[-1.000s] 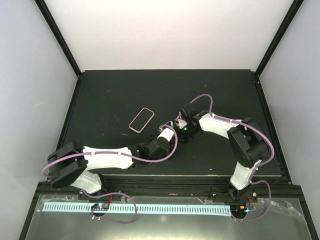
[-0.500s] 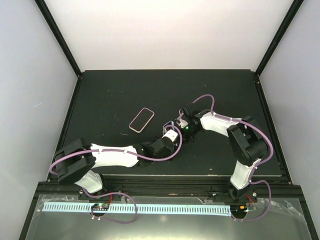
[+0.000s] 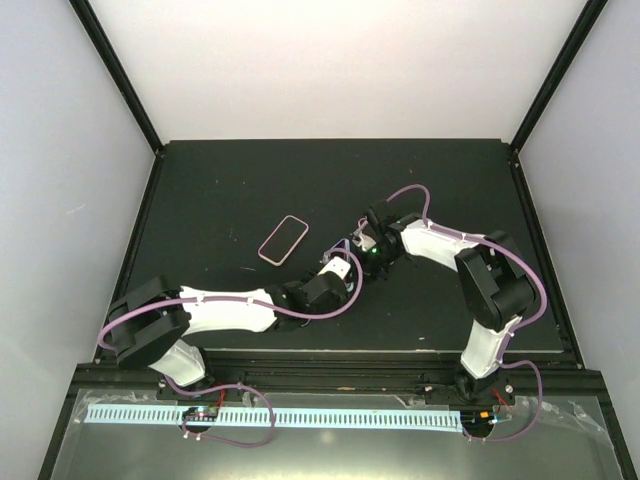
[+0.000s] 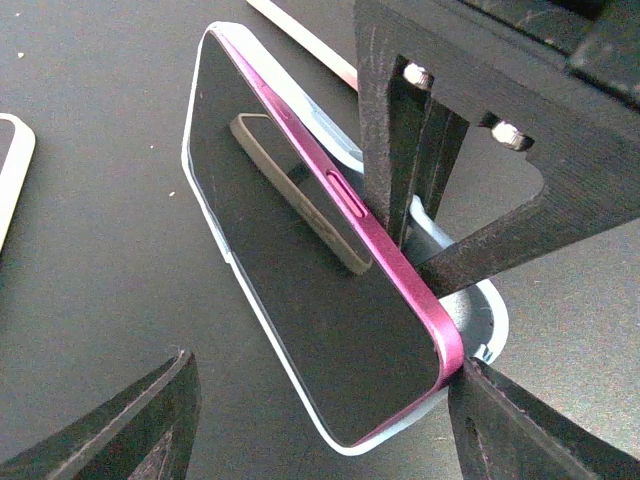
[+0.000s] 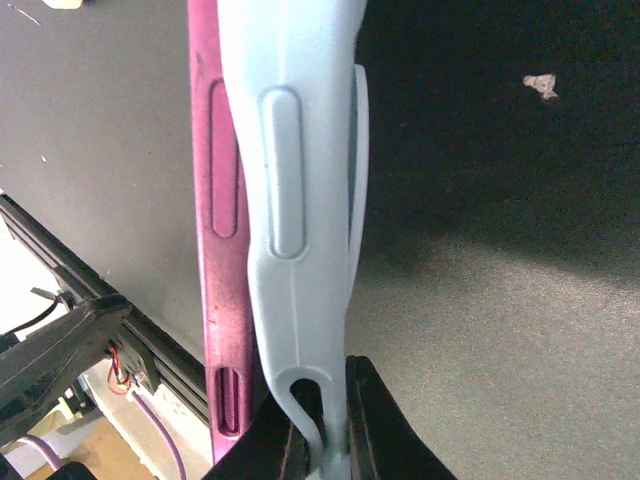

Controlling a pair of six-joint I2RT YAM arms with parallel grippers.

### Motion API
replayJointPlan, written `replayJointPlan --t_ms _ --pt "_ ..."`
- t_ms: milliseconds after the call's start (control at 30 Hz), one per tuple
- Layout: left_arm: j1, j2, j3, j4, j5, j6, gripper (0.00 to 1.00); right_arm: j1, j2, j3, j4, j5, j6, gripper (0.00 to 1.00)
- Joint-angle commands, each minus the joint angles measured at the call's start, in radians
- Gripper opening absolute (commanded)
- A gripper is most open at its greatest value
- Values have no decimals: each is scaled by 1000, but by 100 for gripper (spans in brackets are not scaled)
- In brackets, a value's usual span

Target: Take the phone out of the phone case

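Next, I let go of the light blue case with my right gripper on the black table (image 3: 453, 241) beneath its own white forearm.
A phone (image 4: 300, 270) with a dark screen and magenta frame stands on edge, one long side peeled out of its light blue case (image 4: 482, 312). My right gripper (image 5: 320, 425) is shut on the case's edge (image 5: 295, 150), with the phone's magenta side (image 5: 215, 290) beside it. My left gripper (image 4: 325, 368) is open, and its fingers straddle the phone's lower corner. The right finger (image 4: 520, 420) touches that corner. In the top view both grippers meet mid-table, the left (image 3: 345, 265) and the right (image 3: 372, 250).
A second, pink-rimmed case or phone (image 3: 283, 239) lies flat on the black table (image 3: 220, 190), left of the grippers. Its white edge shows at the left border of the left wrist view (image 4: 12, 175). A small scrap (image 5: 541, 86) lies on the mat.
My left gripper has moved up and to the right, closing in on the phone held by the right gripper. The right arm has barely moved.
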Motion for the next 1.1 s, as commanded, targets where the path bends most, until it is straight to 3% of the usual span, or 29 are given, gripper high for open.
replayJointPlan --t_ms 0,267,467,700,900,1067 --pt "16 -14 12 -34 -62 28 69 -3 4 32 -14 -39 -16 1" --pt "33 -23 15 -64 -178 60 62 -3 29 11 -4 -131 -36 1" --pt "31 20 69 -143 -368 58 56 -3 33 7 13 -199 -36 1" --pt "32 57 73 -58 -377 156 42 -2 29 8 17 -226 -35 1" --pt "33 114 109 -55 -341 199 47 -2 21 18 17 -240 -47 1" --pt "33 121 117 -50 -338 213 37 -2 7 15 26 -247 -47 1"
